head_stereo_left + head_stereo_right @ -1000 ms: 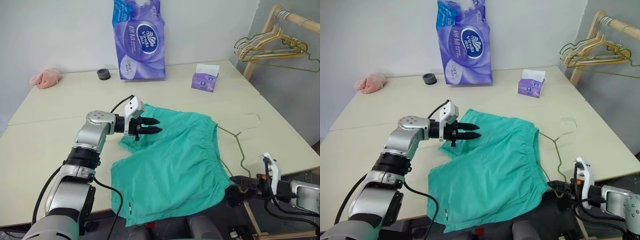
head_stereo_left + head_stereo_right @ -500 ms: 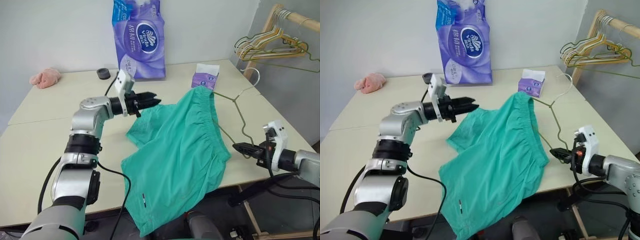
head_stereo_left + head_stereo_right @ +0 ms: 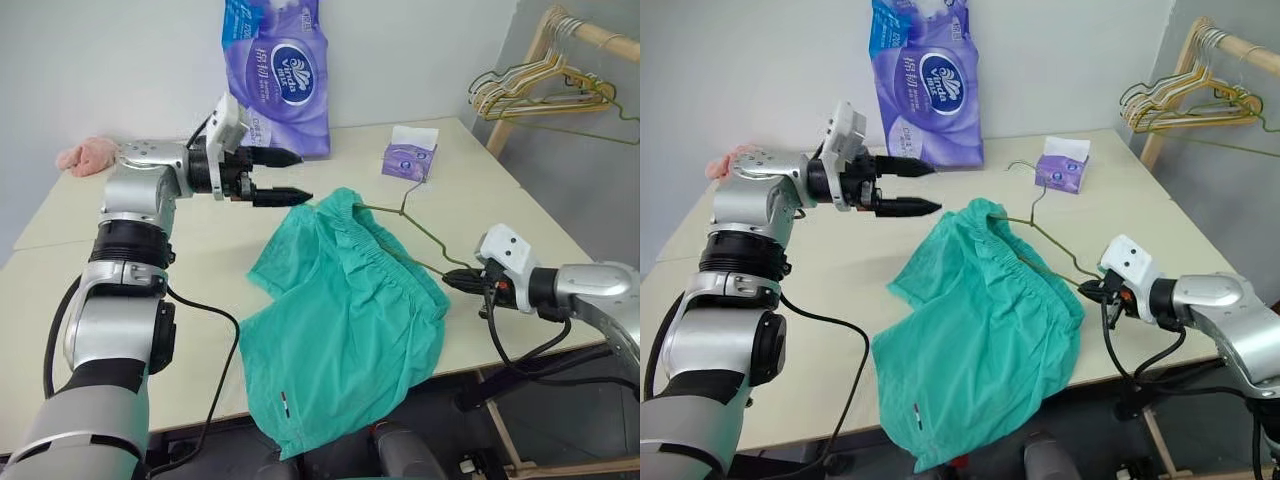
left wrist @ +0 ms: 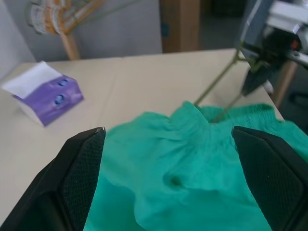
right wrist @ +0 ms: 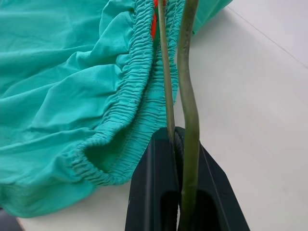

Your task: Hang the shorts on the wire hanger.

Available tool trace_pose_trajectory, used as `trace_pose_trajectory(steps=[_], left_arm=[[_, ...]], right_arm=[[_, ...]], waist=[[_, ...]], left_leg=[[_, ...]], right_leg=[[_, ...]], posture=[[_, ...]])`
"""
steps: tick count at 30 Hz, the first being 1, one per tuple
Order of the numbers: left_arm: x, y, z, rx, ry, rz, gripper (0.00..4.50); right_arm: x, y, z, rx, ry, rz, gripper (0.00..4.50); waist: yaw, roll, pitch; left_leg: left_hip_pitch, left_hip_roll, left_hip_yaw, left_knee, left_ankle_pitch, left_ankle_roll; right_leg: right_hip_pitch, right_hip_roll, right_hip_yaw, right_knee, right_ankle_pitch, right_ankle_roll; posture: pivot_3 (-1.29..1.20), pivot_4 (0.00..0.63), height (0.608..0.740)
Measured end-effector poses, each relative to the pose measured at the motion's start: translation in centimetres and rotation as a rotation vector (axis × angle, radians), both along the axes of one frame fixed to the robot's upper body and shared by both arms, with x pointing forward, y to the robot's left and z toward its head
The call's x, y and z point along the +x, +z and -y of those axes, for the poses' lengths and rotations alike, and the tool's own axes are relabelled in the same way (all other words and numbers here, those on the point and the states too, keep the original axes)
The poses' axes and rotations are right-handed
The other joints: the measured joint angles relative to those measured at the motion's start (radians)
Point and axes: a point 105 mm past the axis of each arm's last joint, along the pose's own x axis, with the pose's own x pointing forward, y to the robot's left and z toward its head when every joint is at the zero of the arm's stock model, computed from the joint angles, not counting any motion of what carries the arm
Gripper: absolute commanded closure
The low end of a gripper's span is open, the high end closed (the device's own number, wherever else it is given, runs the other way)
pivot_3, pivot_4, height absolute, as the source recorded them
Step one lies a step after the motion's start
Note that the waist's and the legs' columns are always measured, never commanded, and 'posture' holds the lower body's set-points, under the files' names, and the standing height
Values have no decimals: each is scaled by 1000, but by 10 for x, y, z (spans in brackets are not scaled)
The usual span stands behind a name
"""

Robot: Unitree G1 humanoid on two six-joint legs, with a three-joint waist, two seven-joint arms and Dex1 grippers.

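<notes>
The wire hanger will stay in my right gripper until my left gripper has hold of the gathered waistband of the teal shorts (image 3: 395,249) (image 5: 169,53) at the hanger's inserted end, and then I need to let it go.
The teal shorts (image 3: 340,320) lie crumpled on the table (image 3: 120,300), one leg hanging over the front edge. Their gathered waistband is raised at the back. The thin olive wire hanger (image 3: 425,235) runs through the waistband, its hook (image 3: 408,190) near the tissue box. My right gripper (image 3: 450,281) is shut on the hanger's lower corner; the right wrist view shows the wire (image 5: 187,96) between the black fingers (image 5: 154,192), beside the waistband and orange drawstring (image 5: 154,24). My left gripper (image 3: 300,177) hovers open and empty above the table, behind and left of the shorts.
A purple toilet-paper pack (image 3: 275,75) stands at the back, a purple tissue box (image 3: 408,155) to its right and a pink cloth lump (image 3: 88,155) at the far left. A wooden rack with several wire hangers (image 3: 540,90) stands off the table's right.
My left gripper opened, empty, and rose toward the back left. The shorts' waistband shifted left with the hanger. My right gripper rolled and moved inward, lifting its end of the hanger higher.
</notes>
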Motion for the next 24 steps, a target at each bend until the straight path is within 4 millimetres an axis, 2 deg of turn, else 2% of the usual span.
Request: trace_pose_trajectory(steps=[5, 9, 15, 18, 22, 24], left_arm=[[-2, -23, 14, 140, -99, 58, 56], [6, -22, 25, 156, -102, 141, 56], [7, -26, 43, 133, -134, 162, 56], [2, -34, 40, 154, -163, 141, 56], [-6, -57, 33, 225, -209, 82, 56], [-7, -59, 29, 254, -214, 89, 56]], right_arm=[[1, 4, -7, -29, 49, 24, 4500], [-1, 0, -10, -76, 86, 25, 4500], [-5, 4, -19, -109, 134, 68, 4500], [-4, 5, -19, -116, 135, 75, 4500], [-5, 5, -20, -117, 141, 78, 4500], [-5, 5, -20, -122, 145, 79, 4500]], waist=[[0, 0, 0], [0, 0, 0], [-3, 0, 0], [-10, 0, 0], [-22, 0, 0], [-22, 0, 0]], left_leg=[[0, 0, -1, 0, 0, 0], [-1, 0, -1, 0, 0, 0], [-1, 0, -2, 0, 0, 0], [0, 0, -2, 0, 0, 0], [-1, 0, -3, 0, 0, 0], [-1, 0, -4, 0, 0, 0]], right_leg=[[0, 0, 0, 0, 0, 0], [0, 0, 0, 0, 0, 0], [0, 0, 0, 0, 0, 0], [-1, 0, 0, 0, 0, 0], [-1, 0, -1, 1, 0, -1], [-1, 0, -1, 1, 0, -1]], posture=[[-246, 77, 740], [-253, 77, 740], [-259, 76, 740], [-261, 75, 740], [-260, 74, 740], [-260, 74, 740]])
